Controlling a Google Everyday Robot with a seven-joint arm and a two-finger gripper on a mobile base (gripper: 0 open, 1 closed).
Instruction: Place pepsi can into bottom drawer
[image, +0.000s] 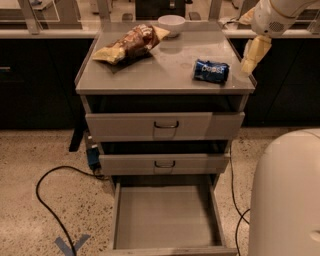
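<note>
I move my gripper to the blue pepsi can on the cabinet top next and close it around the middle of its body (211, 72) from above.
The pepsi can (211, 71) is blue with white lettering and lies on its side on the grey cabinet top (165, 65), near its right front corner. The bottom drawer (166, 216) is pulled out below, and its flat grey floor is bare. My gripper (253, 54) hangs from the white arm at the cabinet's right edge, just right of the can and apart from it. It holds nothing.
A brown-yellow chip bag (131, 43) lies at the back left of the top and a white bowl (171, 24) stands at the back. The two upper drawers (165, 126) are closed. A black cable (50, 200) runs over the floor at left. The robot's white body (285, 195) fills the lower right.
</note>
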